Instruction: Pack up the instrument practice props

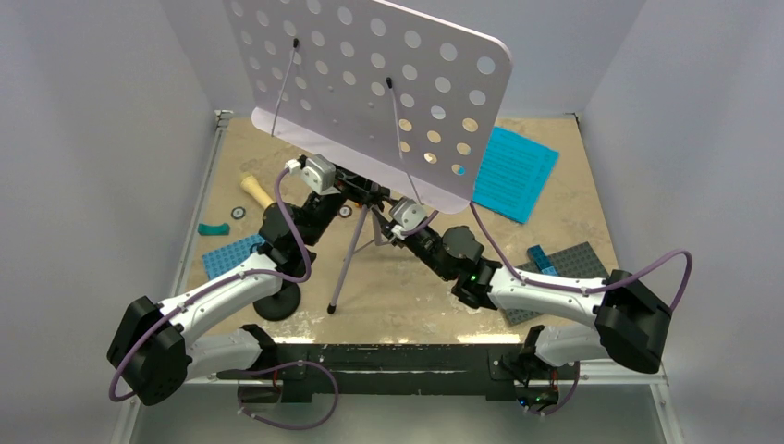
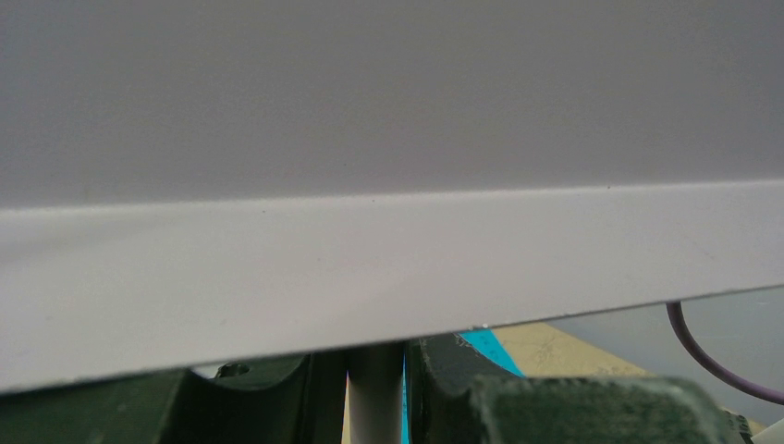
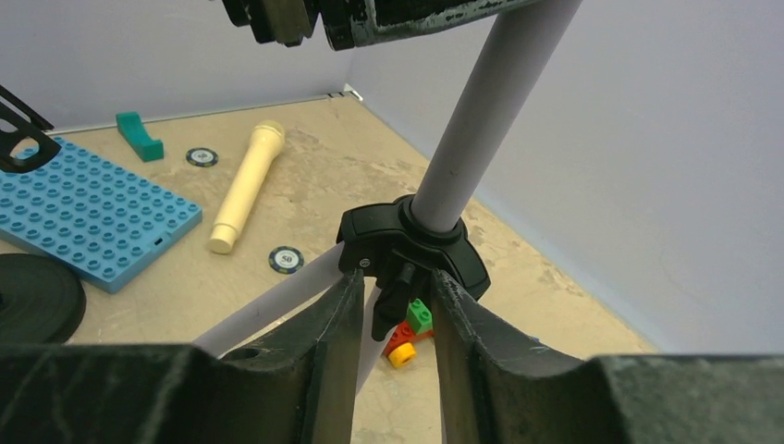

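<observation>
I can see gaps beside the black lever between my right gripper's fingers, so my right gripper will pull back, turn its wrist and grasp the lever from the side (image 3: 392,319).
The lavender hole-punched music stand (image 1: 370,83) stands on its silver tripod (image 1: 347,268) mid-table. My left gripper (image 1: 356,190) (image 2: 375,356) is shut on the stand's pole (image 2: 374,416) just under the plate (image 2: 370,259). My right gripper (image 1: 379,224) (image 3: 398,282) sits lower, its jaws on either side of the black lever under the tripod hub (image 3: 407,231), with gaps showing. Teal sheet-music pages (image 1: 513,171) lie at the back right. At the left, the cream microphone (image 1: 257,192) (image 3: 245,185) lies flat. The black round mic-stand base (image 1: 277,303) (image 3: 32,296) rests near the left arm.
A blue baseplate (image 1: 231,254) (image 3: 92,213) and a teal curved piece (image 1: 214,228) (image 3: 139,134) lie at the left. A grey baseplate (image 1: 564,268) lies under the right arm. Poker chips (image 3: 287,259) and small bricks (image 3: 411,328) sit near the tripod. Walls enclose three sides.
</observation>
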Robot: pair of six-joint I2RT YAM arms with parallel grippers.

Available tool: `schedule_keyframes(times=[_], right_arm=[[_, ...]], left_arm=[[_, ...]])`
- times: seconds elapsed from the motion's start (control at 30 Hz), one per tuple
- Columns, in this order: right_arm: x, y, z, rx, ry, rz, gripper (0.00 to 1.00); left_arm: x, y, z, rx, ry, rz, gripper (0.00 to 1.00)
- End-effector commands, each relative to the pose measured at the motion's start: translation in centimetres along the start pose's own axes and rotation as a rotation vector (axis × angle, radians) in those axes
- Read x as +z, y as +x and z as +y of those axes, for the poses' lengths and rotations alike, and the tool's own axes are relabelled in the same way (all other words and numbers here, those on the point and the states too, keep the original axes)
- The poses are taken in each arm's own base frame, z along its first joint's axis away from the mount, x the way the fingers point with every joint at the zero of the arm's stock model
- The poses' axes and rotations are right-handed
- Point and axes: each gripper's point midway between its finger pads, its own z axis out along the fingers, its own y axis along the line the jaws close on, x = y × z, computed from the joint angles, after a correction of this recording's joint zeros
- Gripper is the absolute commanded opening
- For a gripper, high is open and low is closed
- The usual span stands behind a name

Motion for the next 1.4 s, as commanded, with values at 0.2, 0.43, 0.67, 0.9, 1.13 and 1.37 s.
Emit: schedule_keyframes(times=[0.2, 0.43, 0.67, 0.9, 1.13, 1.37], right_arm=[[1.5, -2.1, -1.7, -0.066, 0.068, -0.029, 0.11], [1.5, -1.6, -1.7, -0.244, 0.052, -0.039, 0.0], [1.1, 0.6, -0.4, -0.716, 0.026, -0.054, 0.0], [1.6, -0.6, -0.2, -1.012, 0.091, -0.12, 0.0], [0.4, -3.8, -1.8, -0.894, 0.251, -0.166, 0.0], [-2.3, -4.8, -1.8, -0.464, 0.234, -0.08, 0.69]], left_arm=[[-1.3, 5.4, -1.1, -0.046, 0.028, 0.198, 0.0], [-1.4, 5.6, -1.3, -0.058, 0.038, 0.207, 0.0], [-1.1, 5.6, -1.4, -0.065, 0.041, 0.22, 0.0], [-1.0, 5.7, -1.3, -0.067, 0.031, 0.231, 0.0], [-0.9, 6.0, -1.0, -0.063, 0.018, 0.23, 0.0], [-0.3, 6.1, -0.4, -0.043, -0.009, 0.228, 0.0]])
